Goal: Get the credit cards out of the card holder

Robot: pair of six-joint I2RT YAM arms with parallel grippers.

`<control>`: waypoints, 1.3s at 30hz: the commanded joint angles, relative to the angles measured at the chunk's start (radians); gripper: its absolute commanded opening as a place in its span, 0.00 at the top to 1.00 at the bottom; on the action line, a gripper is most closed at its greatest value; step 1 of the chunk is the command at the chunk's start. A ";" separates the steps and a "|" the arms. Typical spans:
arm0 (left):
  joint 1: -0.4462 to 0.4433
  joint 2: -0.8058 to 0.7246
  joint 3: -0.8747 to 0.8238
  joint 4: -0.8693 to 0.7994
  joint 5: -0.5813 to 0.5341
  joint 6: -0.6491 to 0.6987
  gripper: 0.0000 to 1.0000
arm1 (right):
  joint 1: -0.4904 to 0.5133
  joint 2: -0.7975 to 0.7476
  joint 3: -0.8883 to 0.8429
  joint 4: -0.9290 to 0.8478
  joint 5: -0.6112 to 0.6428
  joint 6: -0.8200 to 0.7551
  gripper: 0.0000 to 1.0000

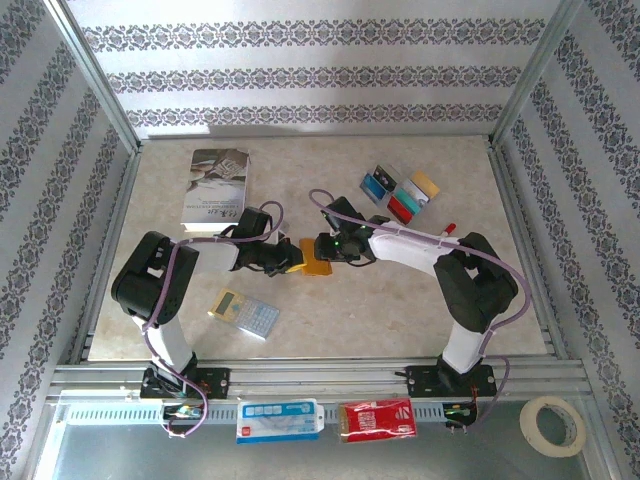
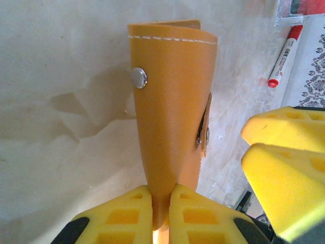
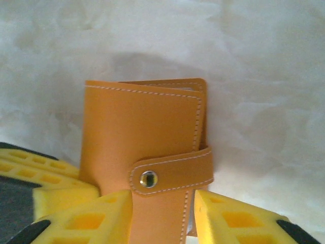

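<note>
My right gripper needs to first grab the tab itself (image 3: 175, 172) and pull the card holder open, as its fingers are straddling the card holder's body below the snapped tab.
The card holder (image 1: 315, 262) is folded shut, orange-tan leather with its tab snapped across the front (image 3: 172, 173). My left gripper (image 2: 161, 195) is shut on the holder's lower edge (image 2: 172, 101) and holds it off the table, mid-table in the top view (image 1: 290, 258). My right gripper (image 3: 163, 203) is open, its yellow fingers either side of the holder's near end (image 3: 142, 127) just below the tab; the right finger does not press it. Several credit cards (image 1: 400, 190), blue, teal, red and gold, lie at the back right.
A grey book (image 1: 215, 185) lies at the back left. The calculator (image 1: 243, 315) sits front left. A red marker (image 1: 450, 228) lies by the right arm, also visible from the left wrist as a red marker (image 2: 284, 56). A tape roll (image 1: 553, 425) rests beyond the front rail.
</note>
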 commanded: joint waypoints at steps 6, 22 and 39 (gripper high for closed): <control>-0.010 -0.020 -0.009 0.027 0.013 0.005 0.91 | 0.020 0.082 0.087 -0.061 -0.035 -0.028 0.54; -0.009 -0.029 -0.012 0.001 -0.017 0.003 1.00 | 0.019 0.138 0.129 -0.197 0.168 -0.027 0.59; -0.009 -0.018 0.003 -0.046 -0.036 0.014 1.00 | -0.003 0.049 0.025 -0.123 0.234 0.011 0.73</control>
